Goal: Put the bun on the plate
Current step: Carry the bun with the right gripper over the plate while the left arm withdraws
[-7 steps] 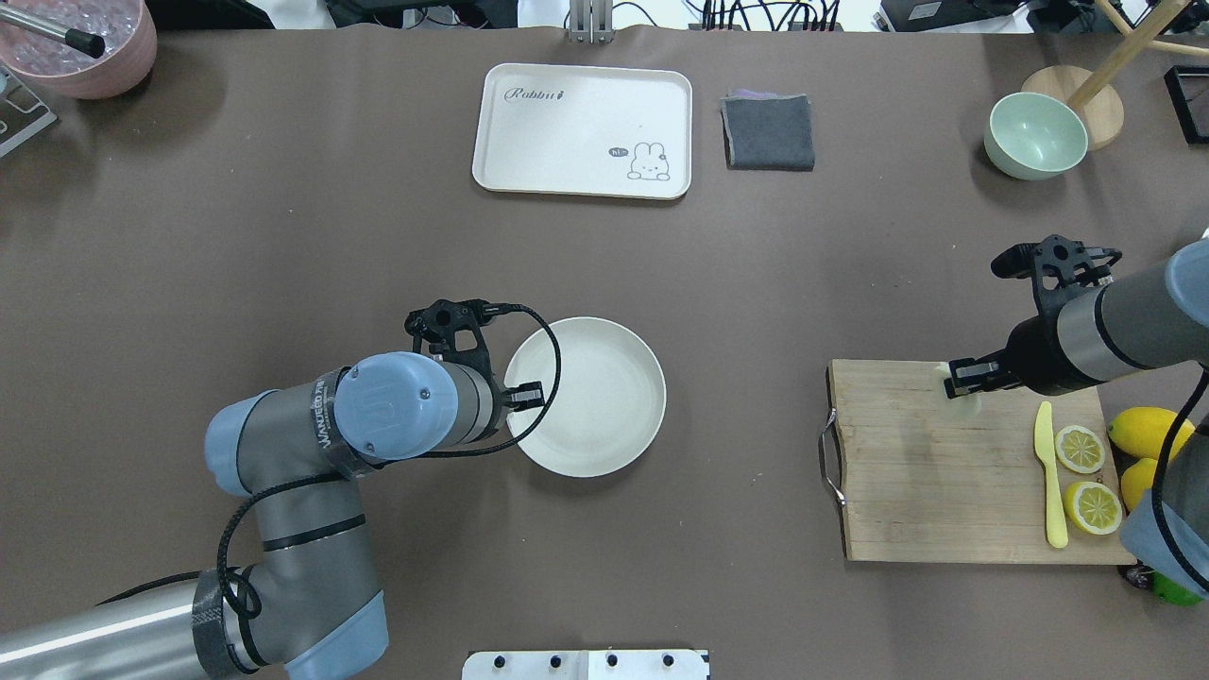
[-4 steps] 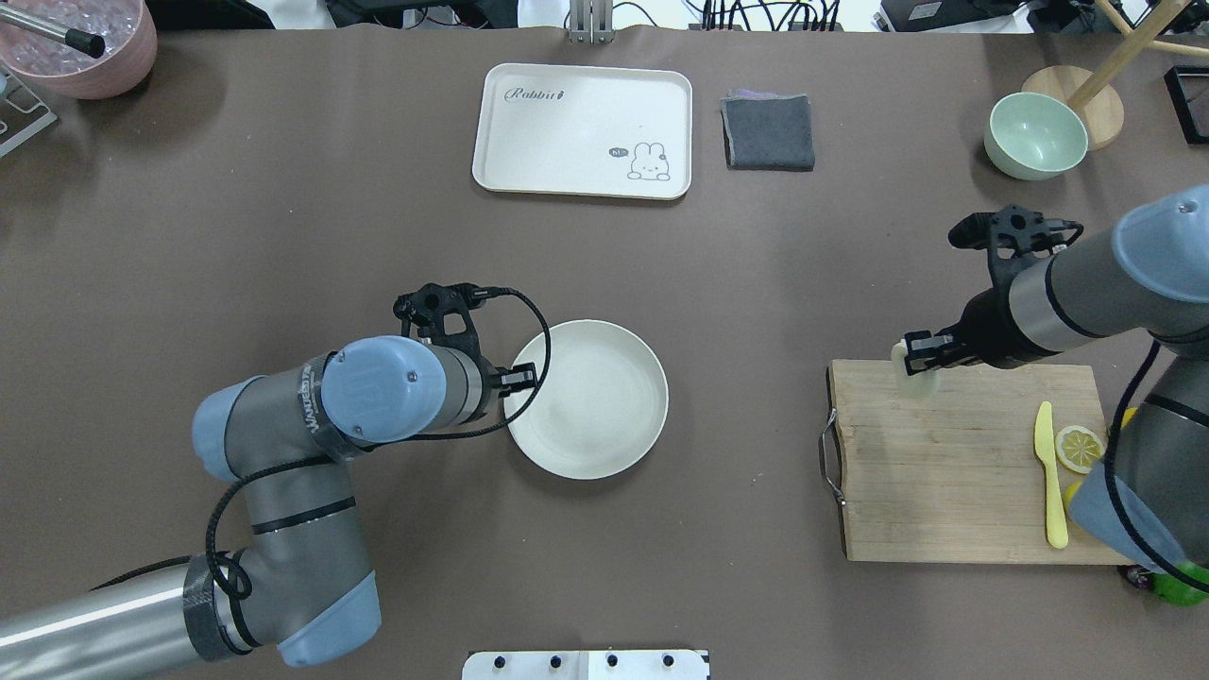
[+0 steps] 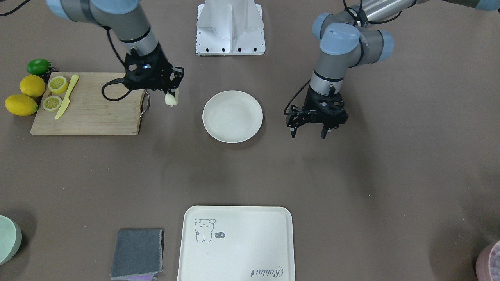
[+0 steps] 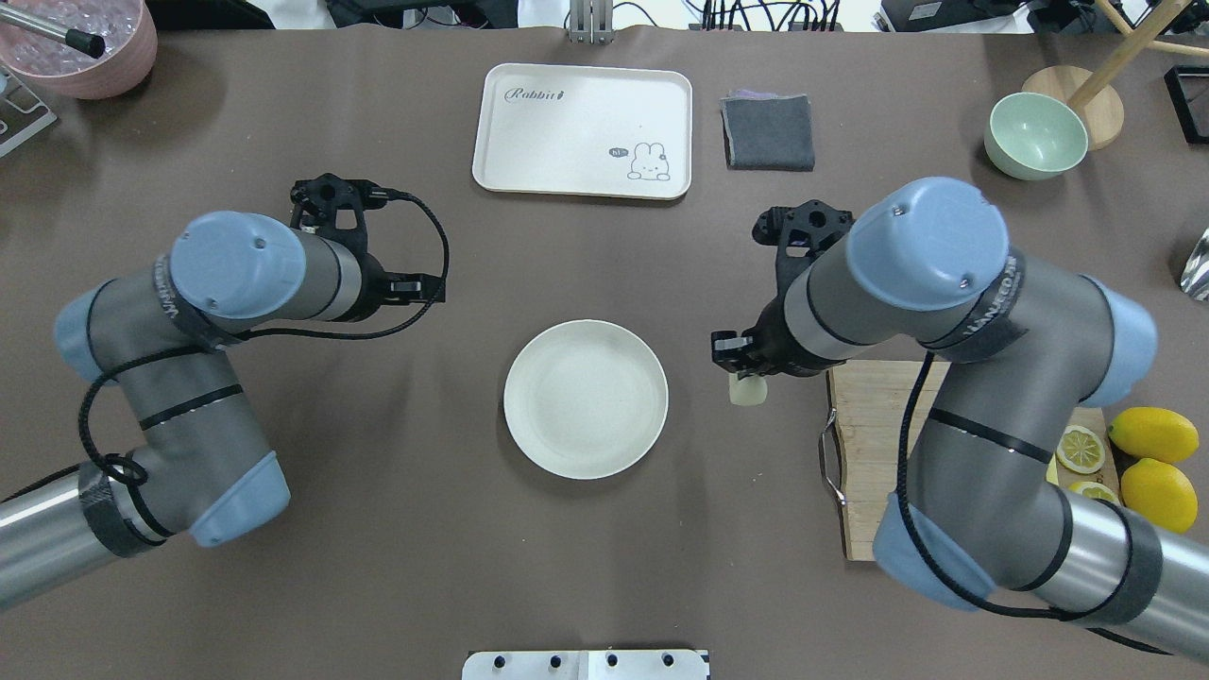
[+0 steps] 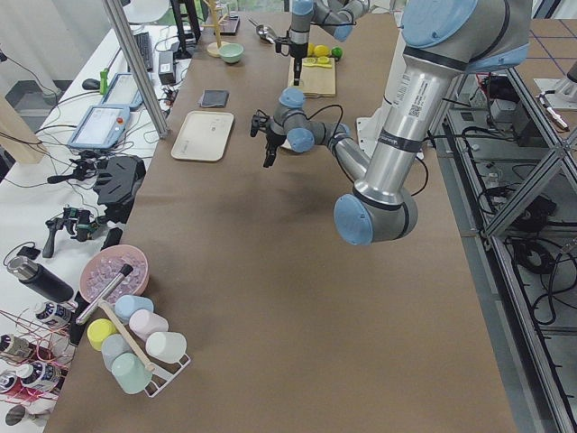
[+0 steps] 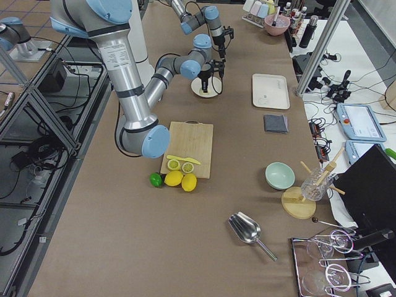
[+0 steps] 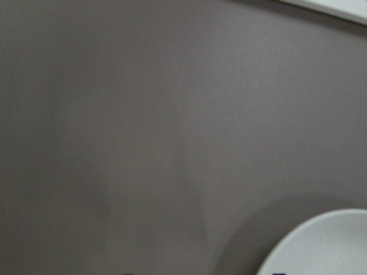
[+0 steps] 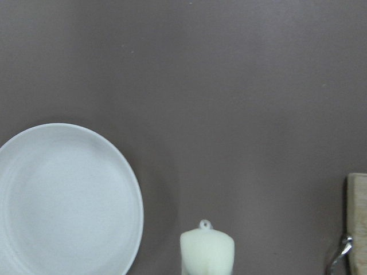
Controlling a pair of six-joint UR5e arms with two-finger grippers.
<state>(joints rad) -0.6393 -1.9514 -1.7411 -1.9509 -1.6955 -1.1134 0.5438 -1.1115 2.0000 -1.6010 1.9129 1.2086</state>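
My right gripper is going to release the bun, now held above the bare table, inside the plate, at a spot off its middle [image 3: 246,120] [image 8: 24,193] toward my left gripper.
The bun [image 4: 746,391], a small pale cream lump, hangs between the fingers of my right gripper [image 3: 172,95], which is shut on it. It is held above the bare table between the plate and the cutting board's handle end. The right wrist view shows the bun [image 8: 207,252] at the bottom centre, with the plate [image 8: 63,200] to its left. The round off-white plate [image 4: 586,399] lies empty at the table's middle. My left gripper [image 3: 308,134] hovers open over the table beside the plate [image 3: 233,116], apart from it and holding nothing.
A wooden cutting board [image 4: 869,444] with a yellow knife [image 3: 67,96] and lemon slices [image 3: 57,84] lies under my right arm, whole lemons [image 4: 1152,433] beside it. At the far side sit the cream rabbit tray [image 4: 583,130], a grey cloth [image 4: 768,130] and a green bowl [image 4: 1035,135].
My right gripper has carried the bun left, off the cutting board, to just beside the plate. My left gripper has drawn away from the plate's rim, further back and to the left.
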